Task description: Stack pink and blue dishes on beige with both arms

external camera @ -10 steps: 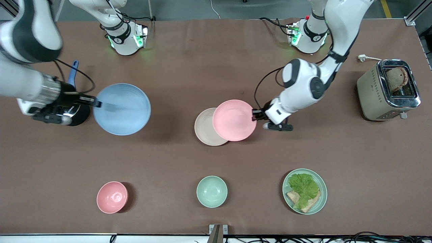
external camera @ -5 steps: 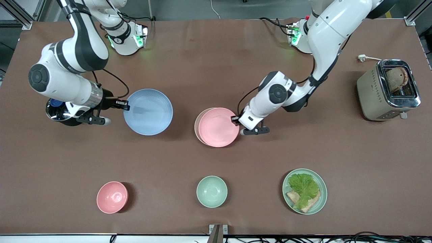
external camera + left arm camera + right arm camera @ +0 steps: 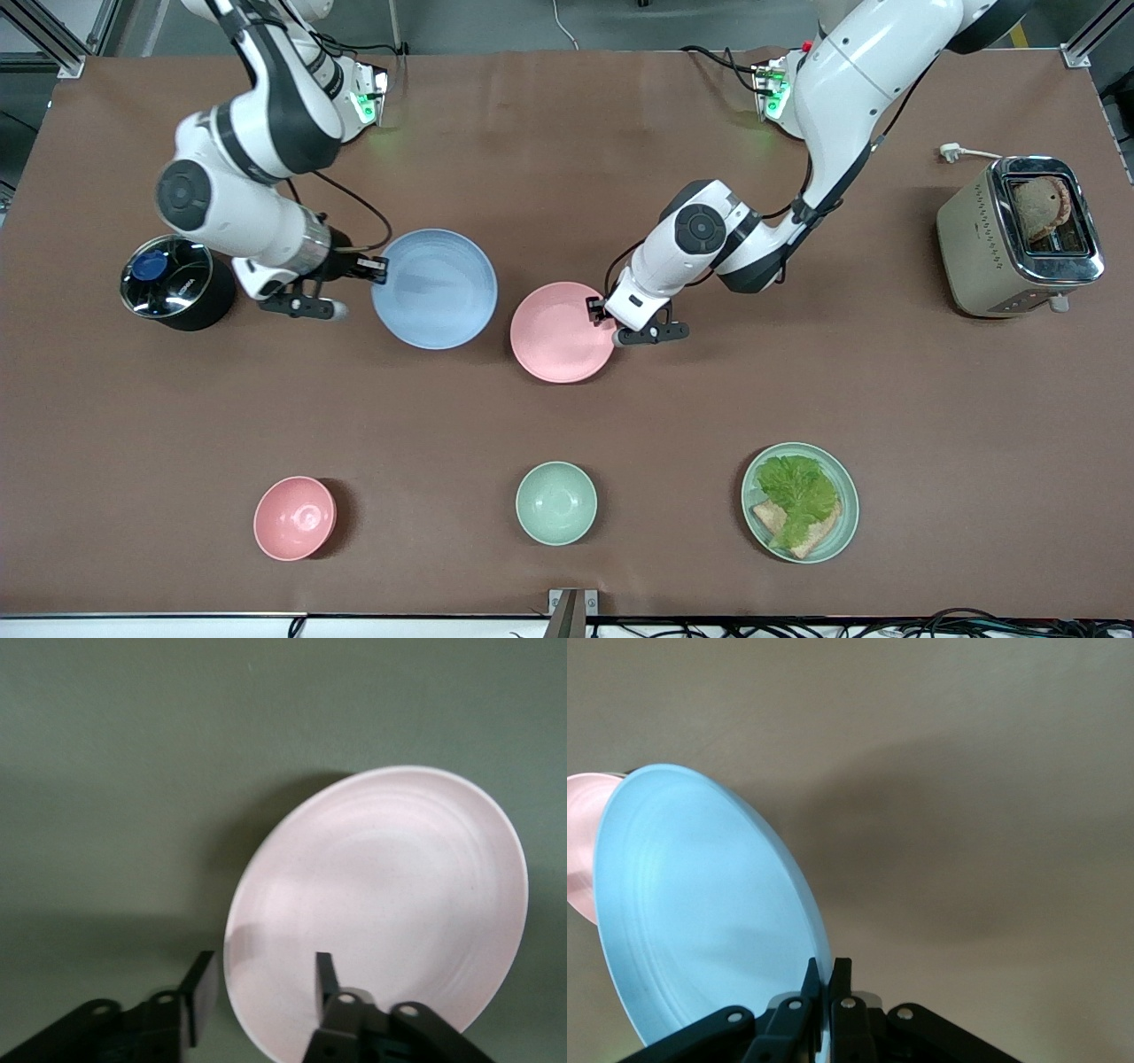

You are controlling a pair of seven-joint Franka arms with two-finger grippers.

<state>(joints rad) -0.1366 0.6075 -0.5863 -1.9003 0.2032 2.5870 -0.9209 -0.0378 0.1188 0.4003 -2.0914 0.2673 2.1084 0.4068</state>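
My right gripper is going to set the light blue plate down on top of the pale pink plate (image 3: 561, 330), and let go of it there.
The pale pink plate (image 3: 561, 332) lies in the middle of the table and covers the beige plate, which is hidden under it. My left gripper (image 3: 602, 310) stands open at the pink plate's rim, one finger above the plate (image 3: 381, 904) and one outside it, its fingertips (image 3: 205, 964) apart around the rim. My right gripper (image 3: 379, 268) is shut on the rim of the light blue plate (image 3: 434, 288), holding it above the table beside the pink plate. In the right wrist view the gripper (image 3: 825, 967) pinches the blue plate (image 3: 700, 904) and the pink plate (image 3: 580, 842) shows at the picture's edge.
A black pot (image 3: 173, 282) stands at the right arm's end, a toaster (image 3: 1019, 235) with bread at the left arm's end. Nearer the front camera stand a pink bowl (image 3: 295, 518), a mint bowl (image 3: 556, 502) and a mint plate (image 3: 800, 501) with lettuce and bread.
The pink plate came down over the beige plate and now covers it, and my left gripper has opened. My right arm carried the blue plate toward the middle of the table.
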